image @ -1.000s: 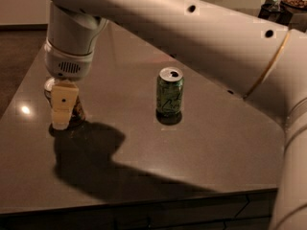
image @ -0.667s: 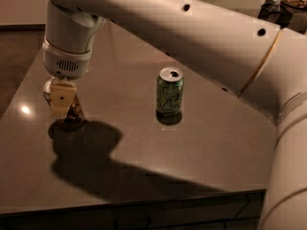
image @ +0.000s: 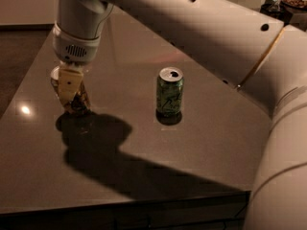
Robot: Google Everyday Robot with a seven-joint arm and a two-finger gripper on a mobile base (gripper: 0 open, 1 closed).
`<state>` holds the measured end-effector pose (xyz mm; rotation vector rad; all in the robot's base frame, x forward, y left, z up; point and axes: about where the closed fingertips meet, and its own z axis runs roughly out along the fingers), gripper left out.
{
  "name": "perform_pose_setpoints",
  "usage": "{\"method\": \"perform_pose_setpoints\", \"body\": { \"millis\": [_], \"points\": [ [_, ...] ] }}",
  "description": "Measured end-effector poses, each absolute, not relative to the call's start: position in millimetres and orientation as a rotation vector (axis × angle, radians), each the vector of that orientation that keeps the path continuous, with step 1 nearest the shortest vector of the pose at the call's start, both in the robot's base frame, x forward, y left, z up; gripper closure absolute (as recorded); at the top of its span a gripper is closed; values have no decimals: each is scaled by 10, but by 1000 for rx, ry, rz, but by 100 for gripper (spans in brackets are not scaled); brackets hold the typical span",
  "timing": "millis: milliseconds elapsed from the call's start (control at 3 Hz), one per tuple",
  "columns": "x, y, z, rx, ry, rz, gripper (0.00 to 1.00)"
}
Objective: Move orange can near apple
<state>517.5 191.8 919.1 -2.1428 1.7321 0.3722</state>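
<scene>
My gripper is going to put the orange can down near the dark table's far corner (image: 97, 60), where it will be farther back than the green can.
The orange can (image: 79, 101) is at the left of the dark table (image: 201, 143), tilted, with its silver top (image: 55, 73) showing beside the gripper. My gripper (image: 69, 91) comes down from the white arm and is shut on the orange can; one cream finger (image: 67, 83) lies across its front. The can's base is at or just above the table surface. The apple is not in view.
A green can (image: 170, 92) stands upright near the table's middle, to the right of the gripper. The white arm (image: 201, 23) crosses the top and right of the view. The table's front edge (image: 124, 202) runs along the bottom.
The gripper with the orange can has shifted slightly up and to the right, and the can now leans more. The green can has not moved.
</scene>
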Motion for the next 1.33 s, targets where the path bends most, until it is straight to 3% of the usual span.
{"method": "perform_pose_setpoints", "body": {
  "millis": [333,1333],
  "points": [
    [5554,1740,9262,-2069,1796,383,100],
    [6722,1545,9373,-1800,1972,377,100]
  ]
}}
